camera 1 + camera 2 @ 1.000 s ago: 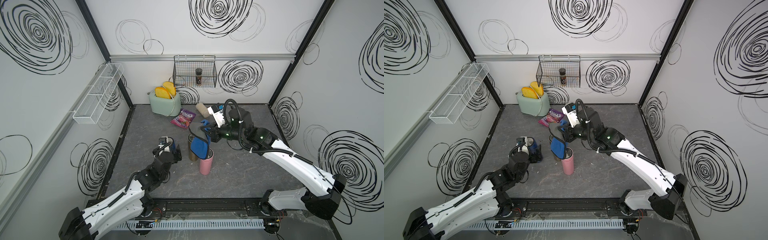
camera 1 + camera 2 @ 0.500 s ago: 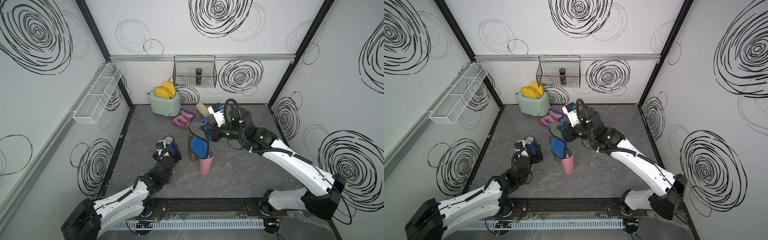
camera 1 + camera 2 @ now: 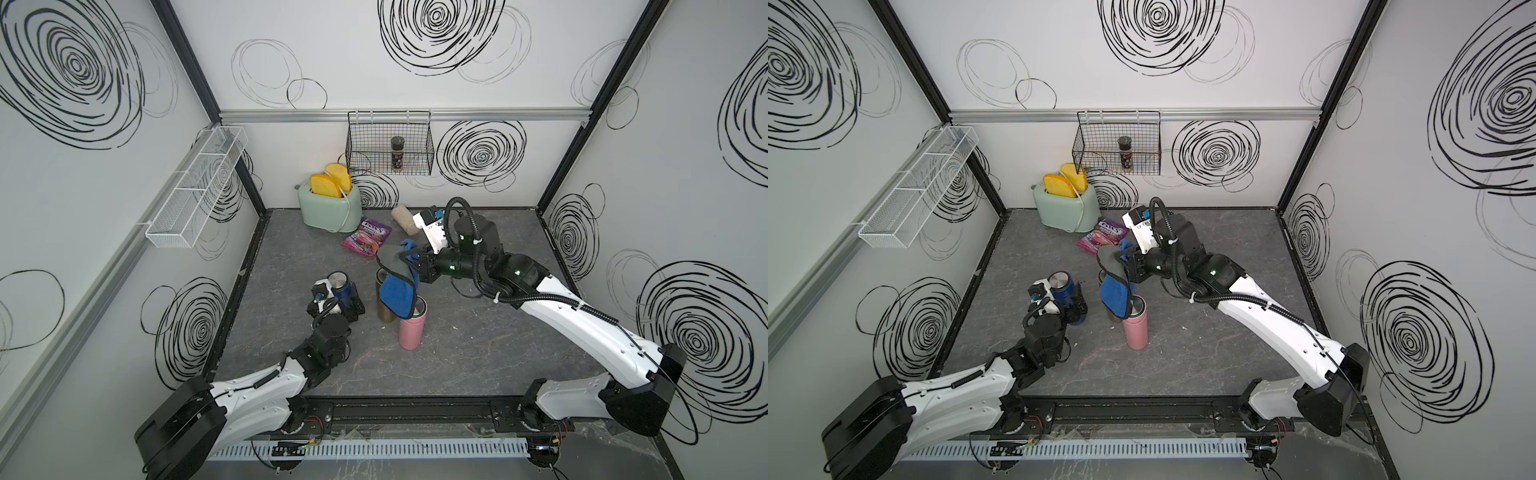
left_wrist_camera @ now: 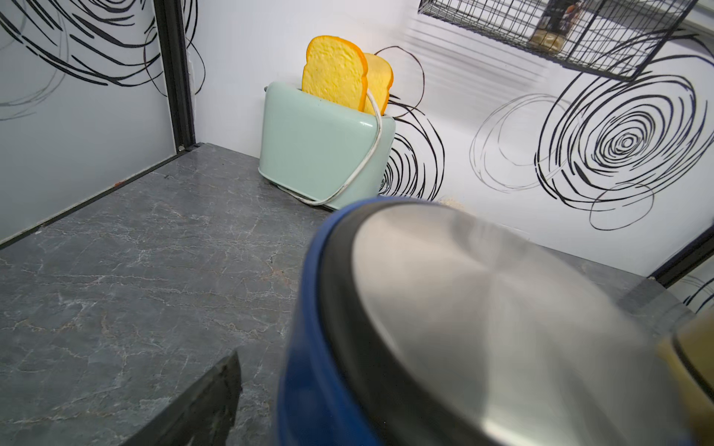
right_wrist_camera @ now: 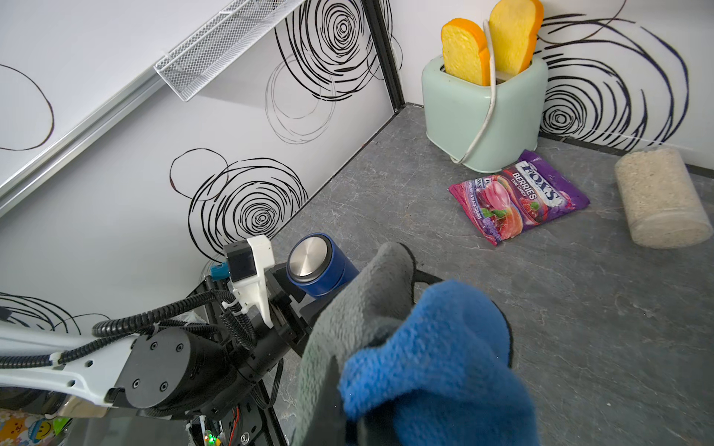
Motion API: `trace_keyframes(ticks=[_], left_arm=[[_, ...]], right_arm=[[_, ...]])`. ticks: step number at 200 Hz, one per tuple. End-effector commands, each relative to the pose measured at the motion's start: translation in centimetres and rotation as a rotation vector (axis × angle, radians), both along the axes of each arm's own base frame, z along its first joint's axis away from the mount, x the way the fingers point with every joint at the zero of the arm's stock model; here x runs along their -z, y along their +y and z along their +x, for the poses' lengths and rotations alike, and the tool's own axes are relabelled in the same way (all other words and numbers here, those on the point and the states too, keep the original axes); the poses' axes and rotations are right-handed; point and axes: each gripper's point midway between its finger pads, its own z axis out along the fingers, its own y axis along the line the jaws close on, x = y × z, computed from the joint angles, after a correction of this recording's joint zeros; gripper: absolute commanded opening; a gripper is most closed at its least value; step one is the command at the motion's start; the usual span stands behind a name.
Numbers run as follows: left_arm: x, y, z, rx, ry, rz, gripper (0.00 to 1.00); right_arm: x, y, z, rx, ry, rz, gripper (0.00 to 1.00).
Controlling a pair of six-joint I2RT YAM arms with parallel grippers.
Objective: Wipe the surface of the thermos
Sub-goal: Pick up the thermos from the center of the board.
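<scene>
My left gripper should centre and close on the blue thermos's body (image 3: 1064,295) before the cloth wipes, because the thermos sits off-centre with a gap beside one finger.
Three thermoses stand mid-floor: a blue thermos (image 3: 341,286) (image 3: 1060,284) with a steel lid, a gold thermos (image 3: 384,309) and a pink thermos (image 3: 411,330) (image 3: 1136,330). My left gripper (image 3: 337,306) is open, one finger on each side of the blue thermos's lower body. In the left wrist view the blue thermos (image 4: 425,328) fills the lower middle and right of the frame, and one finger (image 4: 201,405) stands apart from its wall. My right gripper (image 3: 411,262) (image 5: 347,424) is shut on a blue-and-grey cloth (image 3: 399,291) (image 3: 1115,293) (image 5: 425,367), which hangs over the gold thermos and the pink thermos's rim.
At the back stand a mint toaster (image 3: 330,208) with bread slices, a purple candy bag (image 3: 365,239) and a lying jar of grains (image 3: 405,216). A black wire basket (image 3: 390,166) hangs on the back wall, and a white wire shelf (image 3: 195,187) on the left wall.
My left wrist has dropped a little lower, so more of the blue thermos's lid now shows beyond it. The right arm and the cloth have not moved.
</scene>
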Motion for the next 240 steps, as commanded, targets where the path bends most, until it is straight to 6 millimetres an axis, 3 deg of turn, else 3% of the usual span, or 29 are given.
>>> trace_keyframes(ticks=[1,35,45,65,87,123,187,240], left_arm=[[-1.4,0.2,0.5,-0.038,-0.06,-0.049,0.97],[-0.7,0.4,0.7,-0.062,-0.054,-0.042,1.0],[-0.8,0.5,0.7,-0.063,-0.059,-0.043,0.94],[-1.3,0.4,0.7,-0.053,-0.078,-0.042,0.75],[-1.1,0.1,1.4,-0.029,-0.048,-0.028,0.35],[-2.3,-1.0,1.9,0.051,-0.032,0.006,0.0],[-8.9,-1.8,-1.2,0.147,-0.084,0.041,0.0],[-13.7,-6.2,-4.7,0.485,-0.092,0.037,0.02]], right_arm=[[-0.7,0.1,0.4,0.001,-0.02,0.025,0.0],[-0.2,-0.1,0.5,0.005,-0.017,0.015,0.0],[-0.1,-0.2,0.6,0.006,-0.016,0.012,0.0],[-0.2,-0.2,0.6,0.006,-0.018,0.013,0.0],[-0.4,-0.1,0.7,0.007,-0.022,0.016,0.0],[-0.6,0.7,1.2,-0.005,-0.017,0.015,0.0],[-4.0,4.6,0.9,-0.088,-0.09,0.025,0.0],[-9.7,8.3,-3.9,-0.174,-0.237,0.029,0.0]])
